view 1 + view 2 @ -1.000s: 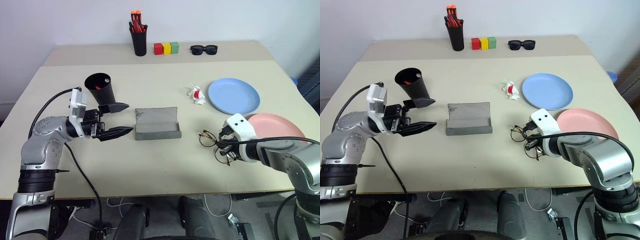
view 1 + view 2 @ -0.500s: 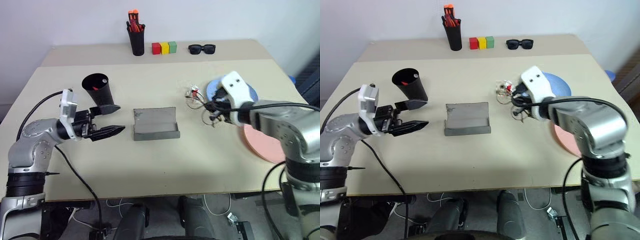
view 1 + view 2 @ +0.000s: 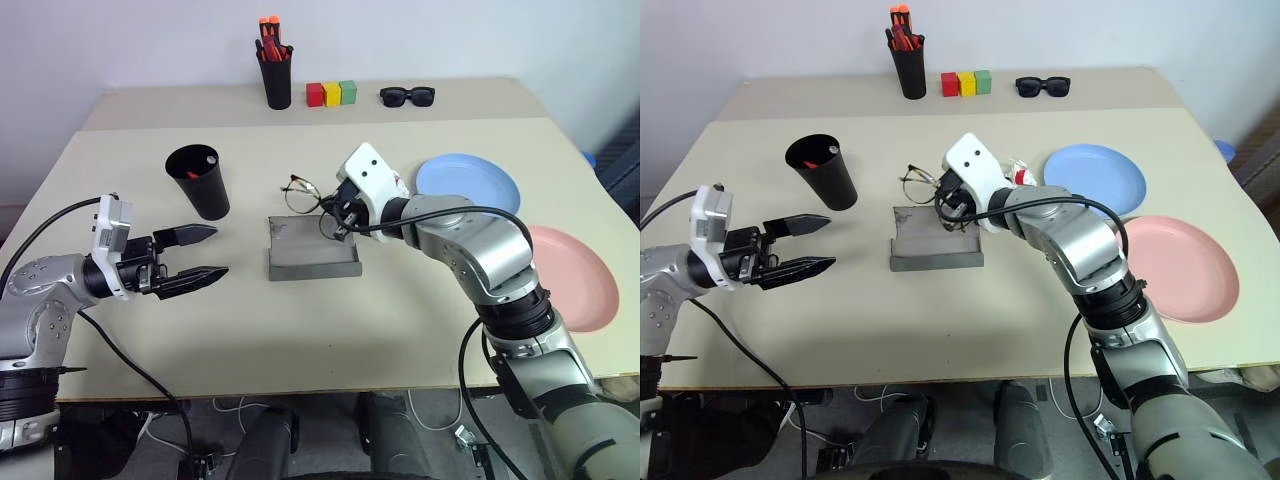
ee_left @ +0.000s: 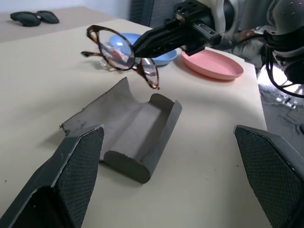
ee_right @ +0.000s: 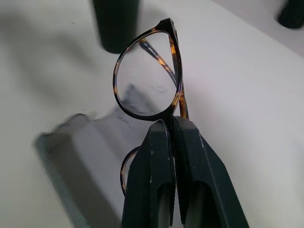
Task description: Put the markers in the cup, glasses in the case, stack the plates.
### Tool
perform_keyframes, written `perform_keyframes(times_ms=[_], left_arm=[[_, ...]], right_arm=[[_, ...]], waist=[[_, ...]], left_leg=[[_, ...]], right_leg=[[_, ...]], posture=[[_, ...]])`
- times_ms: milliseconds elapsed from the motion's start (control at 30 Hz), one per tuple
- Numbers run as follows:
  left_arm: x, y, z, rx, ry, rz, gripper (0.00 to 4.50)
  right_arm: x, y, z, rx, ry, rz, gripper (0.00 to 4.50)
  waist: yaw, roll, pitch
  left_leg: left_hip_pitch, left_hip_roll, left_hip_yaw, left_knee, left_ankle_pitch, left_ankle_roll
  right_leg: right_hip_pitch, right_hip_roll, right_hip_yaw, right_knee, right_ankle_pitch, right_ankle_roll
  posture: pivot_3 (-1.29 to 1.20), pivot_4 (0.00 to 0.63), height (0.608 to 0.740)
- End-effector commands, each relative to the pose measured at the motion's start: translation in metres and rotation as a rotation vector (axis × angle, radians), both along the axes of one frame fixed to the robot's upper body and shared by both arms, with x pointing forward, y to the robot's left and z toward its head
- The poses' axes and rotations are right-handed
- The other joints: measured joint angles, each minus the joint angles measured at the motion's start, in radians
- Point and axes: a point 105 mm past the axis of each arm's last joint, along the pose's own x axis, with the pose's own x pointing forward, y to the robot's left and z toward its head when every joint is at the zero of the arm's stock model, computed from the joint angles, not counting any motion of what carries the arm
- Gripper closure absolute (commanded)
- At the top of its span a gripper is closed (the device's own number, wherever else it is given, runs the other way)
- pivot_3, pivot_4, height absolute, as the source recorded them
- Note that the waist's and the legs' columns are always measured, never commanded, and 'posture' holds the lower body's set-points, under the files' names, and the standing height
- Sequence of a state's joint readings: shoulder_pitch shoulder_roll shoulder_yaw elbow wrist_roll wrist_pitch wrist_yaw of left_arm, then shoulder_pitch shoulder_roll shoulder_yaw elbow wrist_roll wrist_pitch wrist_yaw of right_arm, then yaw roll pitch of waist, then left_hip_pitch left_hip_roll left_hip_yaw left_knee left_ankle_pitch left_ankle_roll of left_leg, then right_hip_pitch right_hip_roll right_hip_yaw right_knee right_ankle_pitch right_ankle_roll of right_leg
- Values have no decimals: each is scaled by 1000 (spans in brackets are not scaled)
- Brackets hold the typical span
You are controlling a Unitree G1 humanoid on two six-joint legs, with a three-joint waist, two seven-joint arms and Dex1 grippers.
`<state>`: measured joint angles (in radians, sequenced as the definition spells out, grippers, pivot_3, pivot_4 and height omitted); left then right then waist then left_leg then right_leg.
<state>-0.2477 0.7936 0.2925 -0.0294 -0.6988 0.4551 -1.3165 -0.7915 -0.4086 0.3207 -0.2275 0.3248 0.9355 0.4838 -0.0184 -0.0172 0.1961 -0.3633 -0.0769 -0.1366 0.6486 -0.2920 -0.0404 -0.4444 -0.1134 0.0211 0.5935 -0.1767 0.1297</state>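
My right gripper has the glasses. It will let go of them inside the open grey case [image 3: 318, 259], along the case's raised front side. The glasses are now held above the case's back edge.
My right gripper [image 3: 338, 215] is shut on the glasses [image 3: 300, 192], pinching the frame by the bridge, and holds them in the air over the back edge of the open grey case [image 3: 312, 250]. In the right wrist view one round lens [image 5: 147, 90] stands above the closed fingertips. My left gripper [image 3: 205, 253] is open and empty, left of the case and in front of the black cup [image 3: 198, 180]. Marker tips [image 3: 211, 157] show inside the cup. The light blue plate [image 3: 467, 190] and the pink plate [image 3: 570, 278] lie apart at the right.
Along the back of the table stand a narrow black pen holder [image 3: 276, 75], three coloured blocks [image 3: 332, 94] and black sunglasses [image 3: 407, 96]. A crumpled white and red wrapper [image 3: 1018, 175] lies beside the blue plate, behind my right arm.
My right gripper has lifted the glasses from the table near the pink plate and carried them left to above the case. My left gripper has drawn back to the left, away from the case.
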Motion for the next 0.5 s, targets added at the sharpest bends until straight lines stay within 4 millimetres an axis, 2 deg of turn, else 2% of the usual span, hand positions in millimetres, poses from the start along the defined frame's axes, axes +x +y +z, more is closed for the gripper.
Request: perform_keyframes(times_ms=[33, 233, 500], left_arm=[[-4, 0, 13, 3, -53, 1, 0], [-4, -4, 14, 8, -58, 2, 0], [-2, -7, 14, 6, -63, 3, 0]], right_arm=[[-6, 10, -13, -64, -67, 69, 4472], [-7, 10, -29, -134, -91, 119, 4472], [-7, -1, -32, -248, -162, 173, 4472]], waist=[[-1, 0, 0], [-1, 0, 0], [-1, 0, 0]], left_leg=[[0, 0, 0, 0, 0, 0], [0, 0, 0, 0, 0, 0], [0, 0, 1, 0, 0, 0]], right_leg=[[0, 0, 0, 0, 0, 0], [0, 0, 0, 0, 0, -1], [0, 0, 0, 0, 0, -1]], posture=[[0, 150, 740], [0, 150, 740], [0, 150, 740]])
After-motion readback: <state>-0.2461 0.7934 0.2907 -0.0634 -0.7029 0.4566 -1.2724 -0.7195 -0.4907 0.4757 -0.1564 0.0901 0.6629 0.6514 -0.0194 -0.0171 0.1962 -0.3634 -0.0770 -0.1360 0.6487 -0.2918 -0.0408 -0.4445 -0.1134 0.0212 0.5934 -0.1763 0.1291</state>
